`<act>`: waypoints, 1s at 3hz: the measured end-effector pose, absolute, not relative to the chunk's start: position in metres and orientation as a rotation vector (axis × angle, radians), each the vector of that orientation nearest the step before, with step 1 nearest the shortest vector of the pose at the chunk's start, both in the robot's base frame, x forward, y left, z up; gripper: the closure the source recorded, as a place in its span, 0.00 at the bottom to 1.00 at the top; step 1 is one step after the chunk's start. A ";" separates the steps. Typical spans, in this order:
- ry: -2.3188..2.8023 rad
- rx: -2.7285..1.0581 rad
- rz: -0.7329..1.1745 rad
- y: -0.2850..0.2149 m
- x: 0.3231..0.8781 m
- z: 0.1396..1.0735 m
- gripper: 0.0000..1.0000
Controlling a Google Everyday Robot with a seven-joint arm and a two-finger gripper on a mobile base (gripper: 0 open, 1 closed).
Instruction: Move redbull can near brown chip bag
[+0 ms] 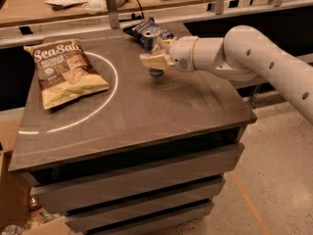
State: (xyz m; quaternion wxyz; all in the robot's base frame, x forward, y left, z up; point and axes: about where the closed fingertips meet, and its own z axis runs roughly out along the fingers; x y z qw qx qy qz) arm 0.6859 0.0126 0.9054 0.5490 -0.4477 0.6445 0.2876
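The redbull can will go down from my gripper on the white circle line [113,82], next to the brown chip bag.
The redbull can [151,41], blue and silver with a silver top, is held upright just above the tabletop near the back middle. My gripper [154,58] is shut on the redbull can, its tan fingers [152,61] wrapped around the can's lower half; my white arm reaches in from the right. The brown chip bag [63,70] with white "Sea Salt" lettering lies flat at the table's left side, inside a white circle, about a bag's width left of the can.
A small dark blue bag [145,28] lies at the back edge just behind the can. The grey table [161,111] has drawers below. A cluttered wooden counter [58,4] with metal rails runs behind. A cardboard box [10,190] sits on the floor at the left.
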 end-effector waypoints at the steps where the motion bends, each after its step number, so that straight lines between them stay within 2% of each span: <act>1: 1.552 -1.045 0.680 0.042 0.696 0.902 1.00; 3: 1.530 -1.069 0.768 0.096 0.699 0.897 1.00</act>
